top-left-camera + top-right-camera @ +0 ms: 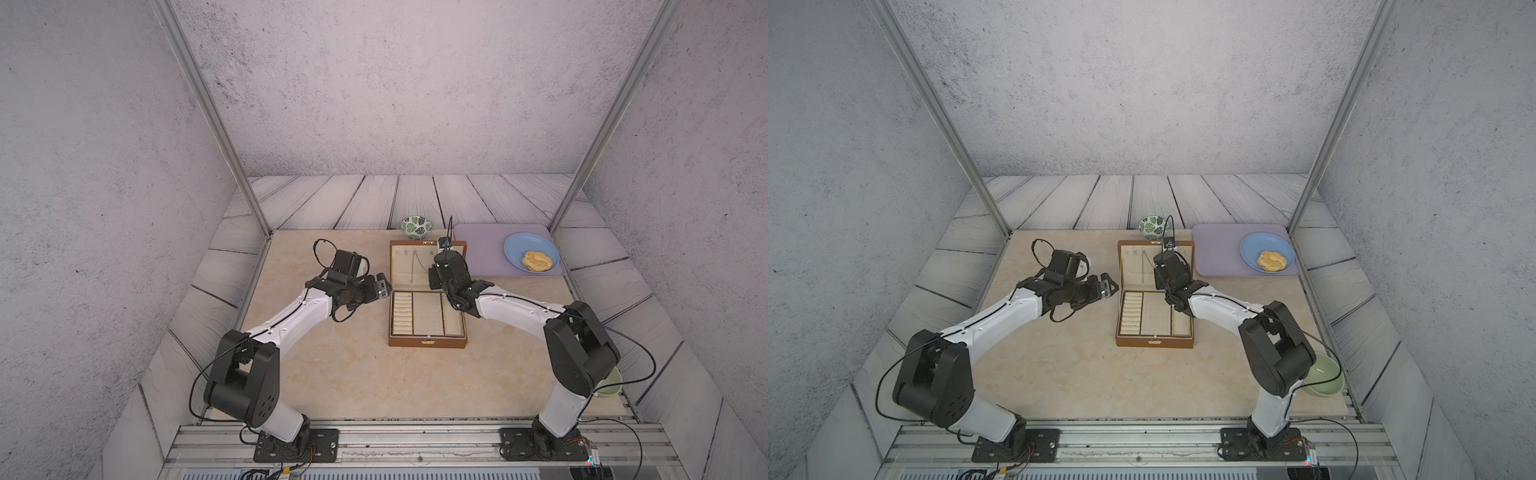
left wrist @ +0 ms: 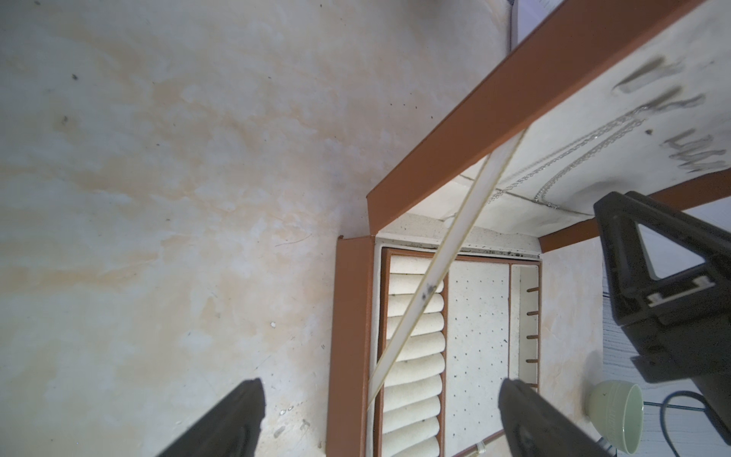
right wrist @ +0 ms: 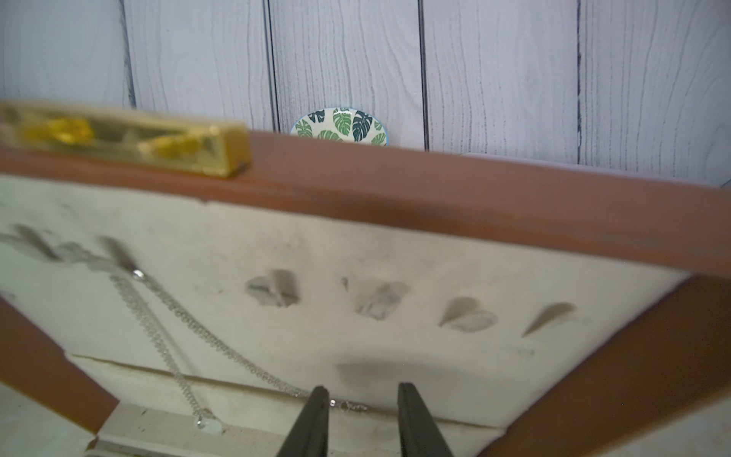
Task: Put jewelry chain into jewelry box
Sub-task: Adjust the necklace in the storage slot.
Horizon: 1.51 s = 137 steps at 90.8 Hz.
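Next, I pinch the jewelry chain's clasp end with my right gripper and tuck it into the pocket [image 3: 365, 428], as it lies loose along the edge of the lid's pocket.
The brown jewelry box [image 1: 428, 341] [image 1: 1154, 341] stands open at mid-table, its lid upright at the back. The thin silvery jewelry chain [image 1: 412, 268] [image 3: 190, 320] [image 2: 585, 154] hangs from a hook on the cream lid lining. Two strands run down the lining. One ends in a small pendant [image 3: 207, 423]. The clasp end [image 3: 348, 405] lies between the fingers of my right gripper [image 3: 362, 389], which stand apart and grip nothing. My left gripper [image 1: 384, 286] [image 2: 383, 383] is open beside the box's left wall, holding nothing.
A leaf-patterned bowl [image 1: 417, 227] sits behind the box. To the box's right a lilac tray [image 1: 478, 249] carries a blue plate [image 1: 515, 245] with a pastry [image 1: 537, 261]. A pale green bowl [image 1: 1323, 376] stands by the right arm's base. A cream strap [image 2: 435, 277] ties lid to box.
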{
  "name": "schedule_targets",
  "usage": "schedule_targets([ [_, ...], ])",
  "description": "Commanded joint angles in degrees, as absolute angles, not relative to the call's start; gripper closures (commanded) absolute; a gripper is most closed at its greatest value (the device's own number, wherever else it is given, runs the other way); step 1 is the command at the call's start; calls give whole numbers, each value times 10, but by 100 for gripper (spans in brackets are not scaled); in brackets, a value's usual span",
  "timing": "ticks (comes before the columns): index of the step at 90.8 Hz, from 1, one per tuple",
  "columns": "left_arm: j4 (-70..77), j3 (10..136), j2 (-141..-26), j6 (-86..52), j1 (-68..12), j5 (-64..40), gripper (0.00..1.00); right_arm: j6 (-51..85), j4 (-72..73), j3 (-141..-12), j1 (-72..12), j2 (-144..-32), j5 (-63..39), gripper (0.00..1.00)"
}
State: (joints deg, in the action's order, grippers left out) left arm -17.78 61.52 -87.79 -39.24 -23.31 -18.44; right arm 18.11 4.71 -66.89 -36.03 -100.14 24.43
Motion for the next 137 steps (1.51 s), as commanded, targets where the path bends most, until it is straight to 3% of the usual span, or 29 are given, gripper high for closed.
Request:
schedule_targets([
  [1,-179,611,-880,-390,-229,-184,2,247,4,-676,-359,-972,241,63],
  [22,-183,610,-895,-388,-230,-185,2,394,-70,-700,-357,-974,208,63],
  [64,-192,615,-925,-376,-241,-189,0,645,8,-663,-291,-1003,95,65],
  [90,-200,621,-931,-371,-244,-184,0,681,24,-671,-277,-1033,35,68],
  [137,-203,621,-929,-372,-245,-182,0,745,69,-625,-275,-1031,73,70],
])
